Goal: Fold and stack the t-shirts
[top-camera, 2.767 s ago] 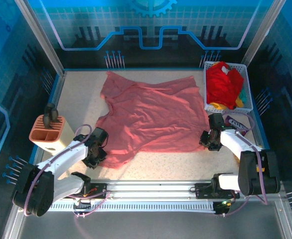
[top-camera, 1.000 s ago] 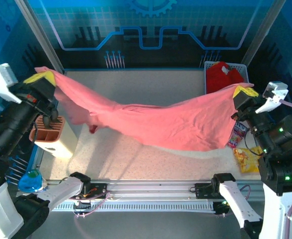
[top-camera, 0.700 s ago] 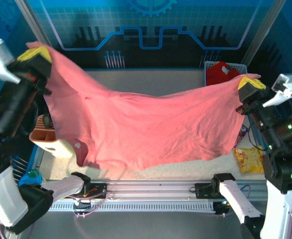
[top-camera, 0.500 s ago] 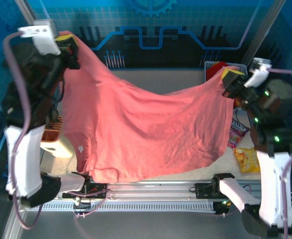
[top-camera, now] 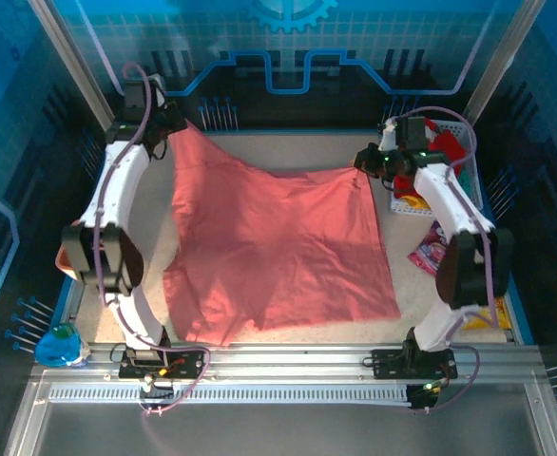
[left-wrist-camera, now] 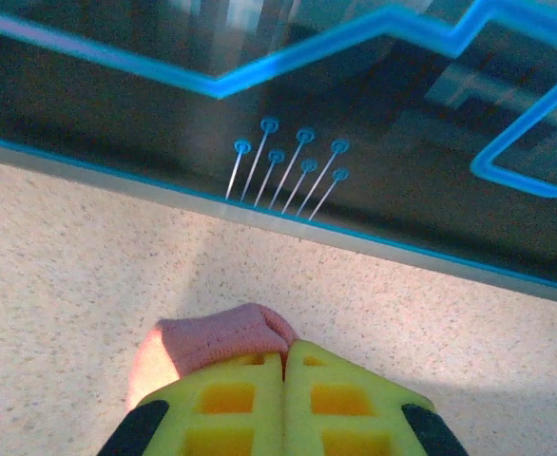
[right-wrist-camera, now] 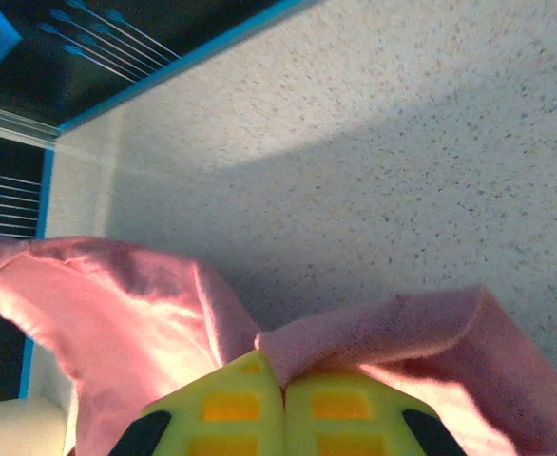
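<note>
I need to use my right gripper to let go of the bottom hem corner on the salmon-pink t-shirt's side edge (top-camera: 373,218), next to the white basket.
The salmon-pink t-shirt (top-camera: 278,247) hangs spread over the table, its back edge stretched between my two grippers. My left gripper (top-camera: 176,129) holds the far-left corner high above the table, near the back wall. In the left wrist view the yellow fingers (left-wrist-camera: 240,399) are shut on a bunched bit of pink cloth (left-wrist-camera: 212,340). At the far-right corner my right gripper (top-camera: 364,163) pinches a fold of the pink cloth (right-wrist-camera: 374,332), its jaws closed. A red t-shirt (top-camera: 442,144) sits bunched in the white basket (top-camera: 470,160).
A purple snack packet (top-camera: 429,253) and a yellow one (top-camera: 489,317) lie on the table by the right arm. An orange and cream organiser (top-camera: 69,258) stands at the left edge behind the left arm. The back wall runs close behind both grippers.
Both arms have swung from low near the front up to the back of the table. The pink shirt, lying spread flat before, now hangs between them.
</note>
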